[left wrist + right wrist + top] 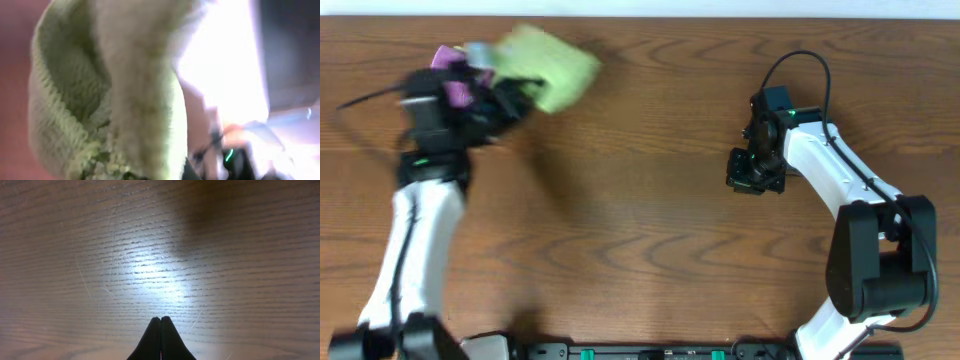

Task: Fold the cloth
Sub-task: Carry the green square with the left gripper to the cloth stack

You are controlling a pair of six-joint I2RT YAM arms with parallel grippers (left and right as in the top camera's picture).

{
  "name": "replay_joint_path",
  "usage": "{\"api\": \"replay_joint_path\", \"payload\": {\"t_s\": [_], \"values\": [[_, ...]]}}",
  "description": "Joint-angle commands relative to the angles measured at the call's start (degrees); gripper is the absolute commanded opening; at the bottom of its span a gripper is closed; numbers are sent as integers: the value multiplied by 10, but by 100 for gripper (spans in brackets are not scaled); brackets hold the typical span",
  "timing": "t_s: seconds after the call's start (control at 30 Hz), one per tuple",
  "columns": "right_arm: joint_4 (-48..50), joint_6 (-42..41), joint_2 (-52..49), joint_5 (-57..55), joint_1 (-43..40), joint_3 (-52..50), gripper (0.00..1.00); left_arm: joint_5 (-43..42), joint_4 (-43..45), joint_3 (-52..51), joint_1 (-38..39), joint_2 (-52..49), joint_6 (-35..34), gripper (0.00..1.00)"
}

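Note:
Next, I release the light green cloth from my left gripper so that it rests on top of the purple cloth [441, 75] near the far edge of the table.
A light green knitted cloth [548, 68] hangs bunched from my left gripper [485, 85] at the far left of the table, blurred by motion. In the left wrist view the cloth [110, 95] fills most of the frame and hides the fingers. My left gripper is shut on the cloth. My right gripper [752, 172] hovers over bare wood at the right middle, well apart from the cloth. Its black fingers [160, 321] are pressed together with nothing between them.
The wooden table [640, 240] spans the view. The right arm's white links and black base [875, 265] occupy the right side. The left arm [415, 240] runs along the left side.

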State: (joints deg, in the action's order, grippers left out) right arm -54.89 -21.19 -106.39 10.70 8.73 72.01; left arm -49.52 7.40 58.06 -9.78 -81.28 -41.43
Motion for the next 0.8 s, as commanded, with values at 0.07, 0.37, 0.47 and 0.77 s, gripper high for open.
{"api": "replay_joint_path", "payload": {"t_s": [0.07, 0.37, 0.47, 0.77], "values": [[-2, 11, 2, -2, 0, 8, 2, -3, 31, 6, -119, 2, -90, 6], [2, 18, 2, -2, 5, 8, 2, -44, 123, 18, -160, -96, -81, 6], [-2, 23, 2, -2, 10, 8, 2, -45, 127, 39, -160, -132, -72, 6], [-26, 26, 2, -2, 14, 8, 2, -33, 88, 132, -161, -199, 38, 6]]}}
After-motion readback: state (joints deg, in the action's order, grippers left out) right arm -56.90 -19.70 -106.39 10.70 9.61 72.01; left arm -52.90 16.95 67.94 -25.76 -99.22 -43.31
